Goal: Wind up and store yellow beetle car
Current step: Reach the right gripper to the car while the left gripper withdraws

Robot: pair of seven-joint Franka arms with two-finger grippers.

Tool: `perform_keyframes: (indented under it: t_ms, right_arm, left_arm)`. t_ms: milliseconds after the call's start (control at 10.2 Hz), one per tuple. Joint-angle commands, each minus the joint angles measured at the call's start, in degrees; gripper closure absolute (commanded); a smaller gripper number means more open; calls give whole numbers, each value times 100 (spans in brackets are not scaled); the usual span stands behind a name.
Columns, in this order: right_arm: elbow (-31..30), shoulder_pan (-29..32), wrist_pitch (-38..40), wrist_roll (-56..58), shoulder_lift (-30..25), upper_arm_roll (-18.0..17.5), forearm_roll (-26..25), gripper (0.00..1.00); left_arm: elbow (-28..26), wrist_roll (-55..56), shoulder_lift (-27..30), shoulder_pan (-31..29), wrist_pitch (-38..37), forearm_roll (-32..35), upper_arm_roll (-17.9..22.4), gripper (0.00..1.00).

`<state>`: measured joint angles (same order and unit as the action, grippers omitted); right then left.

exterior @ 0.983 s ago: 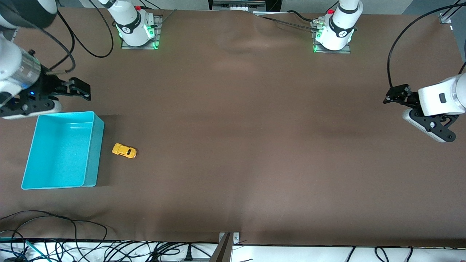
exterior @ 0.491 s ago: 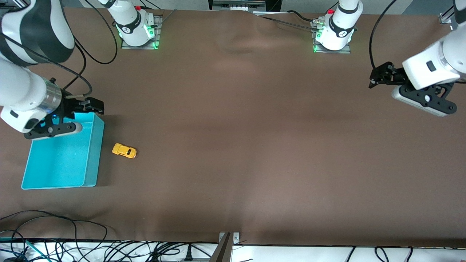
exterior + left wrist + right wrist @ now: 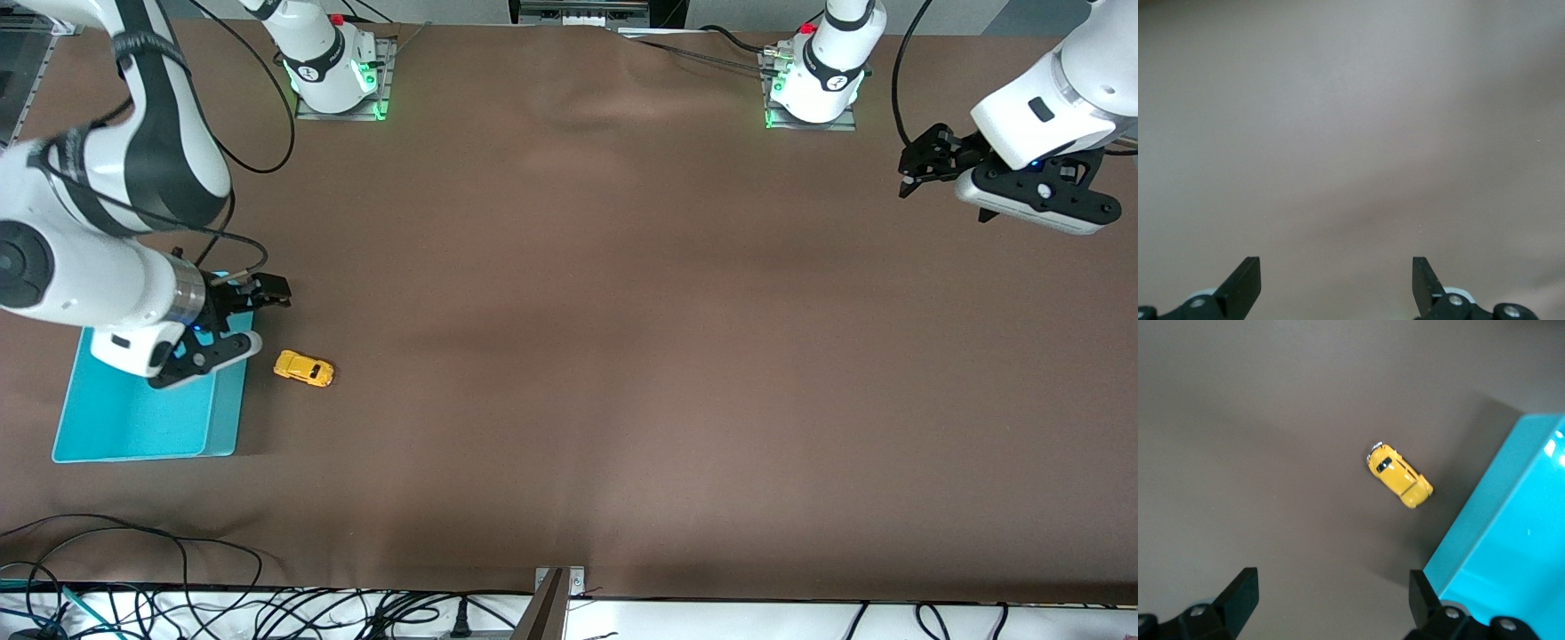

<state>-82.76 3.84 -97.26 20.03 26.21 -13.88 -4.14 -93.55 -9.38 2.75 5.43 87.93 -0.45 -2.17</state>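
The yellow beetle car has its front half [image 3: 296, 366] [image 3: 1407, 483] nearer the turquoise bin, and I will close my right gripper across that half next.
The yellow beetle car [image 3: 303, 368] [image 3: 1399, 481] stands on the brown table beside the turquoise bin [image 3: 133, 427] [image 3: 1511, 547], on the side toward the left arm's end. My right gripper [image 3: 265, 293] [image 3: 1333, 590] hangs open and empty over the bin's corner close to the car, with the car showing ahead of its fingers in the right wrist view. My left gripper [image 3: 920, 160] [image 3: 1337, 280] is open and empty over bare table at the left arm's end.
The two arm bases [image 3: 333, 71] [image 3: 813, 80] stand along the table's edge farthest from the front camera. Cables [image 3: 178, 604] lie off the table's near edge. Brown cloth [image 3: 605, 338] covers the table.
My right arm has swung from beside the bin to over its corner, toward the car. My left arm has risen and drawn back toward its base.
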Motion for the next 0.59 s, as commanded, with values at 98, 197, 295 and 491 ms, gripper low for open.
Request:
perform_keyframes:
  t_ms: [98,197,295,491]
  right_arm:
    - [-283,135,-747,984,315,8,-139,0]
    - [-459,134,-1020,1011,332,8,-349,0]
    - [-582,134,-1275,1029,446,8,-507,0]
    - [-995,161,-1916,1544,473,17,-553,0]
  left_arm:
    - [-454,42,323,160,234,-166,366,0]
    - [-419,16,236,125,225,-166,366,0]
    - [-384,24,235,38,225,-166,340,0]
    - [-278,24,191,-94,198,-175,253,0]
